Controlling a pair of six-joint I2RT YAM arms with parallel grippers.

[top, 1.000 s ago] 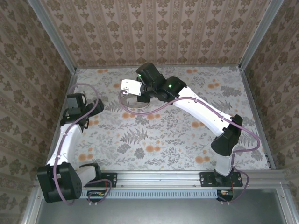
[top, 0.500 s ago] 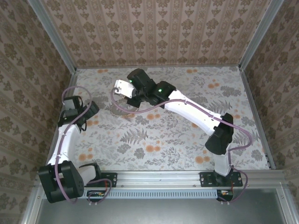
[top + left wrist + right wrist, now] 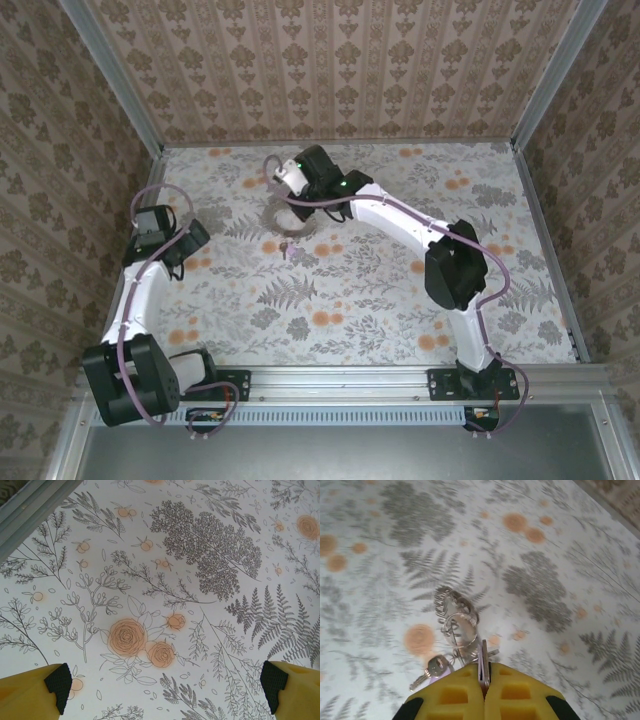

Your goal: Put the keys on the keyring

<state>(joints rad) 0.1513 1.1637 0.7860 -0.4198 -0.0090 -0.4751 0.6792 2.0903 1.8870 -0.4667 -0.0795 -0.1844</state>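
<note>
My right gripper should release the flat metal key on the flower-printed table (image 3: 389, 230) under its white forearm.
In the right wrist view my right gripper (image 3: 484, 674) is shut on a flat metal key (image 3: 483, 661) held edge-on between its yellow fingers. The metal keyring (image 3: 459, 625) hangs from the grip, just below the fingertips. A silver key with a metal head (image 3: 434, 667) lies at its left, a purple tag beside it. From above, the right gripper (image 3: 287, 200) is at the far centre-left, over the pale keyring (image 3: 290, 222) and the small keys (image 3: 287, 246). My left gripper (image 3: 166, 685) is open above bare table, nothing between its pads (image 3: 59, 685); it hangs at the left side (image 3: 152, 222).
The flower-printed table (image 3: 360, 280) is walled on three sides by patterned panels with metal corner posts (image 3: 120, 90). A metal rail (image 3: 35, 505) runs along the left edge, close to the left arm. The right arm's elbow (image 3: 455, 265) stands over the table's right half.
The right arm lowered its gripper toward the table, still holding the key. The left arm shifted slightly left.
</note>
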